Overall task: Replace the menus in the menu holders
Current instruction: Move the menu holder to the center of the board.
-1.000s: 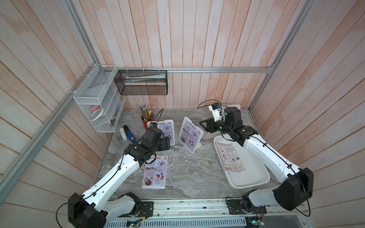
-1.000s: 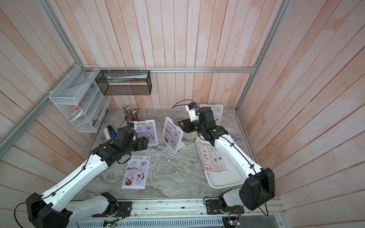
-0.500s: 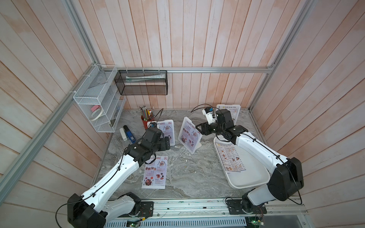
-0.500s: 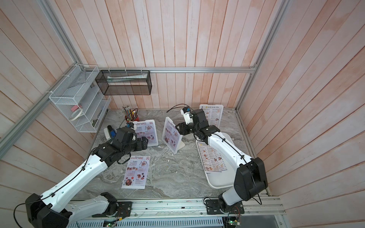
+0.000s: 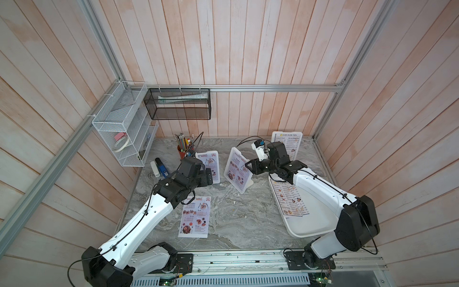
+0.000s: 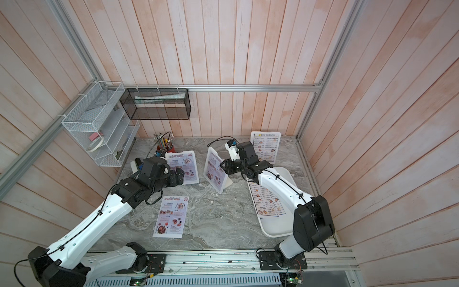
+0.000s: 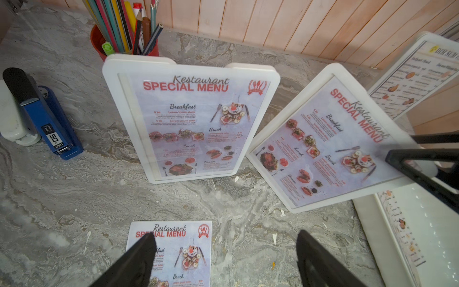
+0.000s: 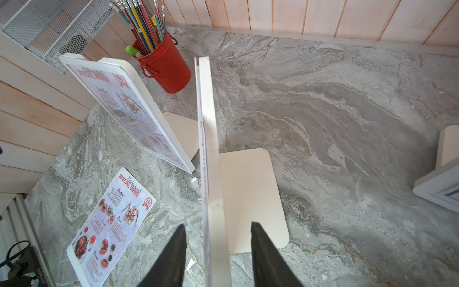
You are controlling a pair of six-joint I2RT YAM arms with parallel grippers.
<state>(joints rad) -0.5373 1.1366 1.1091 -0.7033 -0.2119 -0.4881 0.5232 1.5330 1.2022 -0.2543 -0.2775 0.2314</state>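
Note:
The fingers of the robot's right gripper straddle the whole top edge of the middle menu holder, so the robot should grip the holder itself there and next move it across the table with the menu sheet (image 8: 205, 215) still in it.
Three white menu holders stand on the marble table. The left menu holder (image 5: 211, 165) and the middle menu holder (image 5: 236, 174) show red "Special Menu" sheets; the far right menu holder (image 5: 288, 144) shows a "Dim Sum Inn" sheet. A loose Special Menu sheet (image 5: 195, 220) lies flat in front. Dim Sum Inn menus (image 5: 289, 200) lie in the tray. My right gripper (image 8: 217, 227) straddles the middle holder's top edge (image 8: 211, 174), open, with a gap on each side. My left gripper (image 7: 223, 248) hovers open and holding nothing above the loose sheet (image 7: 173, 246).
A large white tray (image 5: 310, 223) sits at the right. A red pencil cup (image 5: 182, 149), a blue stapler (image 5: 161, 167) and a white item stand at the back left. Wire racks (image 5: 124, 129) hang on the walls.
My right gripper came down to the middle holder's top edge, and its jaws narrowed. The left arm shifted slightly.

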